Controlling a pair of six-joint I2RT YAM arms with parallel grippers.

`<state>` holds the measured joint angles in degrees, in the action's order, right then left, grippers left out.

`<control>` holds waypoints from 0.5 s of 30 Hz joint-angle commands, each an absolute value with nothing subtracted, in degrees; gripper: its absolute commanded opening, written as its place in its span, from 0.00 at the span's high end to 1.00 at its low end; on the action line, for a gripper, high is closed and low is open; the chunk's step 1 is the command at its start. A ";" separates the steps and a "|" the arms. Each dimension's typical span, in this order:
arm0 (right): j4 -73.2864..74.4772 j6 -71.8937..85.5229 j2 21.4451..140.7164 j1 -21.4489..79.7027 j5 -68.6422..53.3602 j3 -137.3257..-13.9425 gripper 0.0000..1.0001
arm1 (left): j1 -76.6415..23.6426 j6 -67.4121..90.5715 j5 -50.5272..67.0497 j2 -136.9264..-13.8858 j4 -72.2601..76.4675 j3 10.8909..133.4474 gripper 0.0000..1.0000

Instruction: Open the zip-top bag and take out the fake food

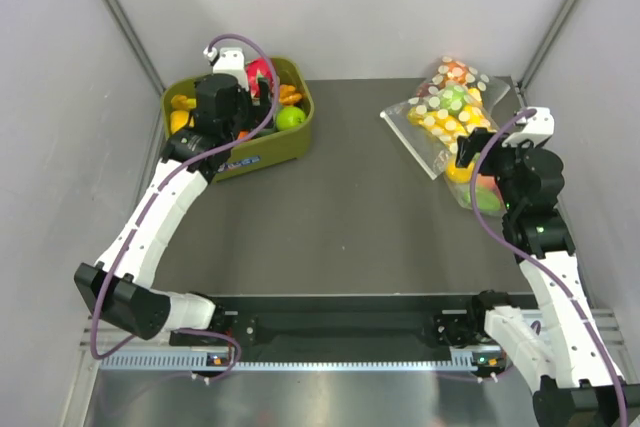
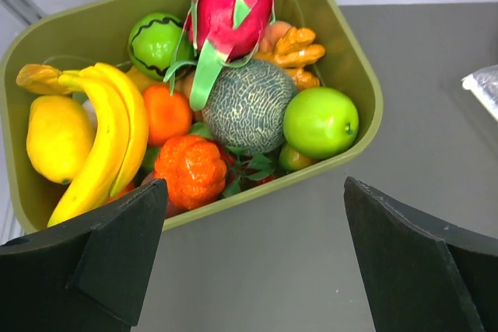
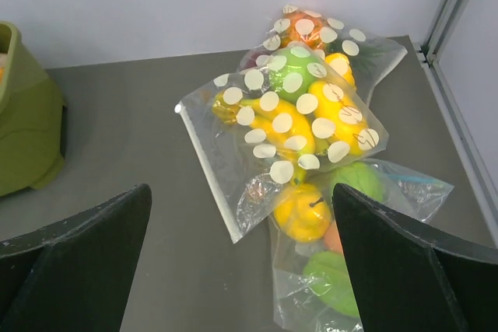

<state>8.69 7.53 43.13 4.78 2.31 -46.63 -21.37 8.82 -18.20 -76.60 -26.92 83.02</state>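
Observation:
The robot's right gripper needs to next close on the zip's near half (image 1: 415, 153) (image 3: 212, 194) of the dotted zip-top bag, beside the tips of the bananas.
The dotted zip-top bag (image 3: 288, 126) lies flat at the table's right, its zip strip along the left edge. Inside it are a yellow banana bunch (image 3: 268, 118), a green apple (image 3: 292, 75) and a yellow lemon-like fruit (image 3: 342, 126). It also shows in the top view (image 1: 447, 119). My right gripper (image 3: 240, 207) is open and empty, hovering just in front of the bag's near corner, and shows in the top view (image 1: 480, 167). My left gripper (image 2: 255, 192) is open and empty over the near rim of the green bin (image 2: 354, 75), and shows in the top view (image 1: 212, 112).
A second dotted bag (image 3: 311, 29) with orange pieces lies behind the first. A plain clear bag (image 3: 342, 270) with yellow and green pieces lies partly under it, nearer me. The bin (image 1: 300, 142) at the far left holds bananas, a lemon, a dragon fruit (image 2: 232, 5), a melon and an apple.

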 commanded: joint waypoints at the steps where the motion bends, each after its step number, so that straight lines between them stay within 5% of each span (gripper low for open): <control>1: 7.82 6.86 43.15 5.10 2.90 -50.10 0.00 | -21.80 7.56 -19.69 -75.23 -28.83 85.60 0.01; 9: 7.91 6.68 44.65 5.10 2.72 -50.45 0.00 | -21.80 4.31 -6.26 -73.74 -31.46 86.93 0.01; 15: 7.47 5.89 52.37 5.45 0.18 -54.13 0.01 | -21.62 4.92 -2.82 -67.70 -21.73 76.66 0.01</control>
